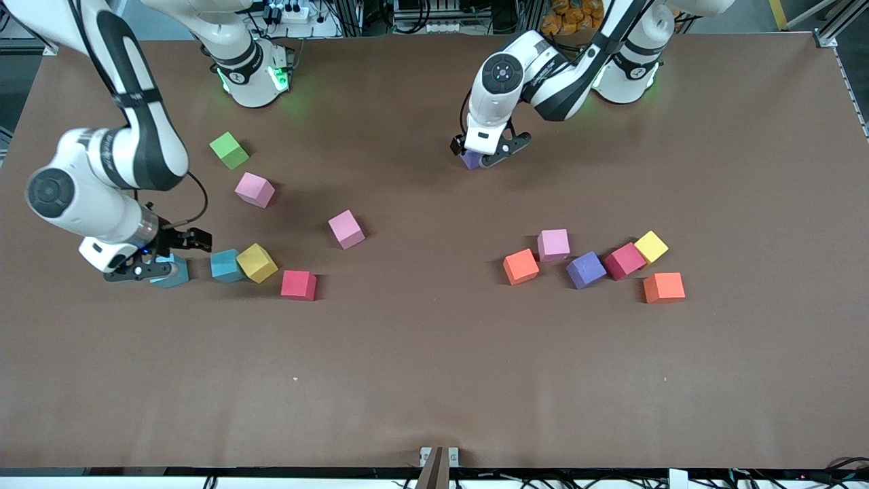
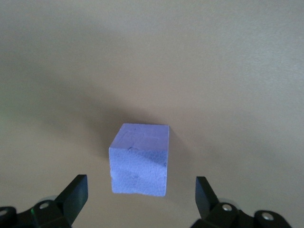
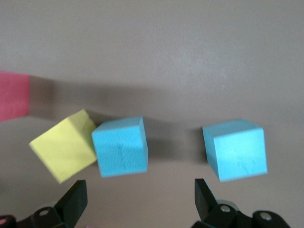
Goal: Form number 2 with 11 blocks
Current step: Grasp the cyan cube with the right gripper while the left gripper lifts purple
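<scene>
The robot's right gripper should close on the sides of the light blue cube (image 1: 227,265) (image 3: 120,148) that touches the yellow cube.
My left gripper (image 1: 483,155) is open, low over a lone purple cube (image 1: 470,161) that lies just ahead of its fingertips in the left wrist view (image 2: 140,159). My right gripper (image 1: 144,266) is open and empty, beside a light blue cube (image 1: 175,273). The right wrist view shows that cube (image 3: 235,149), a second light blue cube (image 3: 121,146) and a yellow cube (image 3: 64,145) touching it. The other blocks lie scattered in two loose groups; no digit shape shows.
Toward the right arm's end lie a green cube (image 1: 229,150), two pink cubes (image 1: 254,189) (image 1: 346,229) and a red cube (image 1: 299,284). Toward the left arm's end lie orange (image 1: 521,266), pink (image 1: 553,244), purple (image 1: 585,269), red (image 1: 624,261), yellow (image 1: 650,246) and orange (image 1: 663,287) cubes.
</scene>
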You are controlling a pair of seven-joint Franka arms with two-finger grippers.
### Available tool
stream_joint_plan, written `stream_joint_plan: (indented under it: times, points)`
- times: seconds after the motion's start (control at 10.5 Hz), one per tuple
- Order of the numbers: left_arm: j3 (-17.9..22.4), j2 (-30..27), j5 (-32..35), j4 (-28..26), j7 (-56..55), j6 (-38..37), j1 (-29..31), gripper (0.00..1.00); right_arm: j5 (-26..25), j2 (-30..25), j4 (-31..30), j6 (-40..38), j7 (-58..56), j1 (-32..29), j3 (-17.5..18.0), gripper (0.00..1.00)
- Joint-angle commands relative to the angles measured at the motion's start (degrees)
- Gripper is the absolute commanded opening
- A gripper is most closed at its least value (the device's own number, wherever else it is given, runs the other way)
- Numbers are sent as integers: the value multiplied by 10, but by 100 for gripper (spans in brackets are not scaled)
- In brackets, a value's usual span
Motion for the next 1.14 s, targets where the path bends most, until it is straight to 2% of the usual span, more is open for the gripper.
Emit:
stream_joint_plan:
  times: [0.0, 0.38, 0.76, 0.86, 1.05]
  points:
    - [12, 27, 15, -1, -18, 39, -17, 100, -5, 35, 4, 43, 4, -7, 4, 100]
    - [13, 45, 20, -18, -19, 53, -17, 100, -4, 76, 10, 102, 40, 0, 4, 100]
    - [12, 66, 21, -24, -18, 83, -24, 100, -3, 111, 43, 116, 70, 13, 5, 100]
    - [12, 70, 22, -23, -18, 85, -24, 78, -4, 120, 47, 126, 84, 21, 4, 100]
    - [11, 72, 65, -20, -19, 91, -28, 24, -4, 130, 46, 137, 90, 27, 4, 100]
